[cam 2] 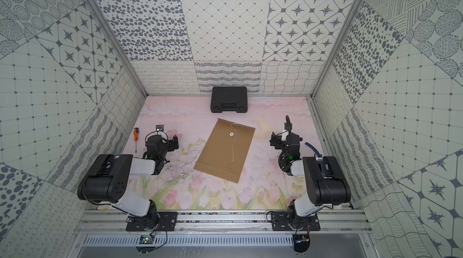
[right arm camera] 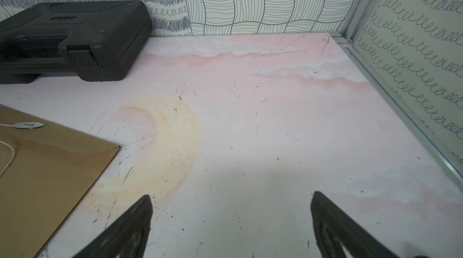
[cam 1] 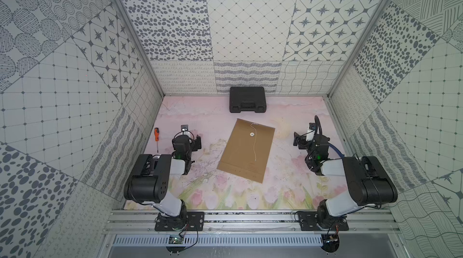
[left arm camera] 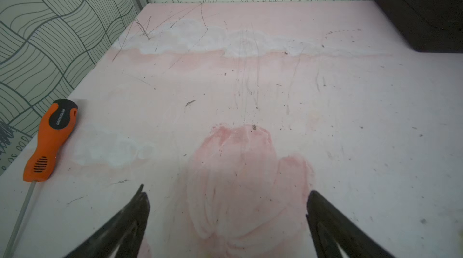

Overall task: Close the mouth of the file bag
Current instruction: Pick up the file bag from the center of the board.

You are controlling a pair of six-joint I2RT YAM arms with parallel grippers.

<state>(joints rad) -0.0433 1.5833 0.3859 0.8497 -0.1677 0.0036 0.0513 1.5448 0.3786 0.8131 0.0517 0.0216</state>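
Note:
Next, my left gripper grabs the file bag by its far corner [cam 1: 237, 119] at its string end, on the side toward the orange screwdriver.
The file bag [cam 1: 244, 154] [cam 2: 223, 154] is a flat brown envelope lying askew mid-table in both top views. Its mouth [cam 1: 260, 125] is the far short end. Two white buttons [cam 1: 251, 134] [right arm camera: 27, 125] sit there, and a thin white string [cam 1: 254, 147] trails down the bag. How the flap lies I cannot tell. My left gripper [cam 1: 194, 141] [left arm camera: 226, 190] hovers open to the bag's left over bare table. My right gripper [cam 1: 300, 140] [right arm camera: 231, 194] is open to its right, and the bag's corner [right arm camera: 50, 181] shows beside it. Neither touches the bag.
A black plastic case [cam 1: 247, 99] [right arm camera: 70, 38] stands shut against the back wall, just beyond the bag. An orange screwdriver [cam 1: 156, 137] [left arm camera: 50, 141] lies near the left wall, left of my left gripper. Patterned walls enclose the table on three sides.

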